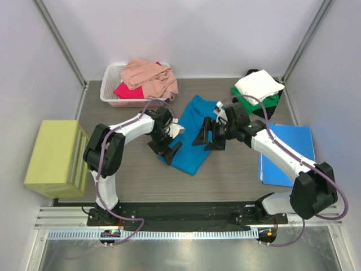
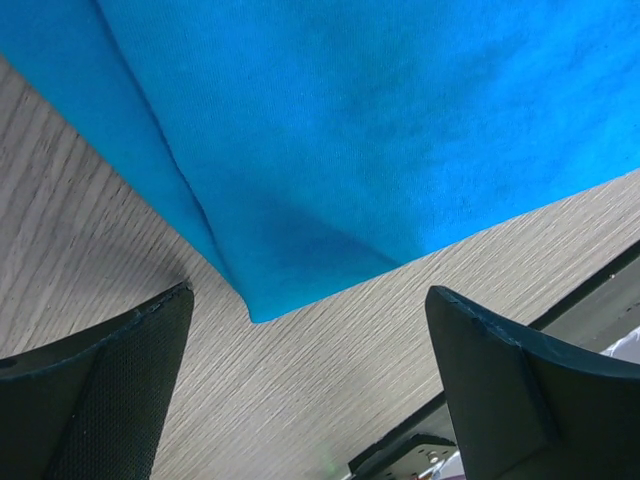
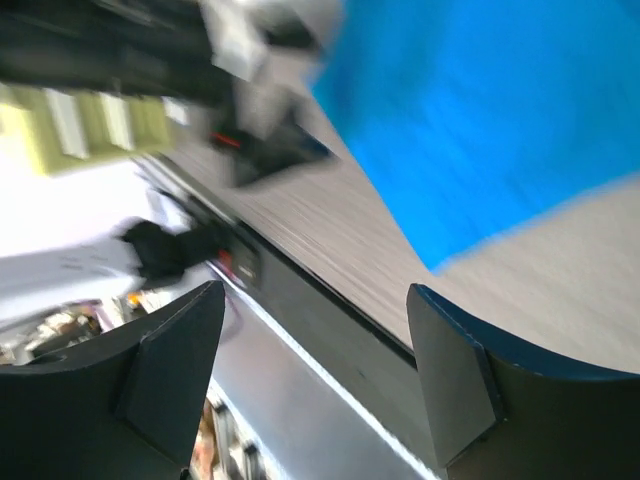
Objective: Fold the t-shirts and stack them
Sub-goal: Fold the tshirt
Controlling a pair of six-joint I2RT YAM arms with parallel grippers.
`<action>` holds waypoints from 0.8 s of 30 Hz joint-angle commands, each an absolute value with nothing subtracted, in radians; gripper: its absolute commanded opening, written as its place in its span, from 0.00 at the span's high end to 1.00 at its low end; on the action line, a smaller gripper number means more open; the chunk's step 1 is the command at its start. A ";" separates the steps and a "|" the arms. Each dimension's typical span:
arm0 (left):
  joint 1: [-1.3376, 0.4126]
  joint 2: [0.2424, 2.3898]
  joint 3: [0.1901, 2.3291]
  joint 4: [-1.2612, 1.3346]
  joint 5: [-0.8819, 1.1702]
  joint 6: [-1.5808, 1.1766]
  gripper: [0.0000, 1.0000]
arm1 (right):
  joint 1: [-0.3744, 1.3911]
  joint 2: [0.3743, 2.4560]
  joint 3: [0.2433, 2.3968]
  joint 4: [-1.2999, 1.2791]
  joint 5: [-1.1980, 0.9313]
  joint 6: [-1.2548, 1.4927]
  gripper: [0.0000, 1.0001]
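Note:
My right gripper needs to take the teal-blue t-shirt's near corner [image 1: 193, 171] and pull the hem alongside my left gripper before folding, because the shirt lies at a slant across the table.
A teal-blue t-shirt [image 1: 192, 135] lies folded lengthwise on the table's middle; it also shows in the left wrist view [image 2: 380, 130] and the right wrist view [image 3: 480, 120]. My left gripper [image 1: 164, 148] is open and empty at the shirt's near left corner. My right gripper [image 1: 206, 138] is open and empty over the shirt's right edge. A salmon pink shirt [image 1: 151, 76] and a magenta-red one [image 1: 127, 90] lie in a white basket [image 1: 110, 79]. A white shirt [image 1: 259, 84] lies folded on a green one [image 1: 256, 103] and a black one [image 1: 252, 72] at the back right.
A flat blue sheet [image 1: 287, 155] lies at the right under my right arm. A yellow-green block [image 1: 56, 158] stands at the left edge. Metal frame posts rise at the back corners.

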State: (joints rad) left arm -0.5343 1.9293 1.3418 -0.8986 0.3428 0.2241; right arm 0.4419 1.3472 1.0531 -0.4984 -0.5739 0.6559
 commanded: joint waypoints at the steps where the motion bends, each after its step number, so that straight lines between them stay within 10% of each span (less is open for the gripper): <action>1: -0.529 1.902 1.276 -0.802 0.382 0.224 0.00 | 0.510 1.351 0.941 -0.598 -0.496 0.601 0.21; 13: -0.514 1.827 1.258 -0.830 0.457 0.230 0.07 | 0.735 1.456 0.925 -0.549 -0.368 0.631 0.28; 24: -0.048 1.645 1.454 -1.044 0.785 0.252 0.00 | 0.986 1.718 1.397 -0.885 0.173 0.402 0.09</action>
State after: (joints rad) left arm -0.1883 1.7142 1.3853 -0.9276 0.6201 0.2226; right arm 0.9257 1.6531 1.2816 -0.7593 -0.1169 0.4973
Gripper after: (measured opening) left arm 0.996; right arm 0.853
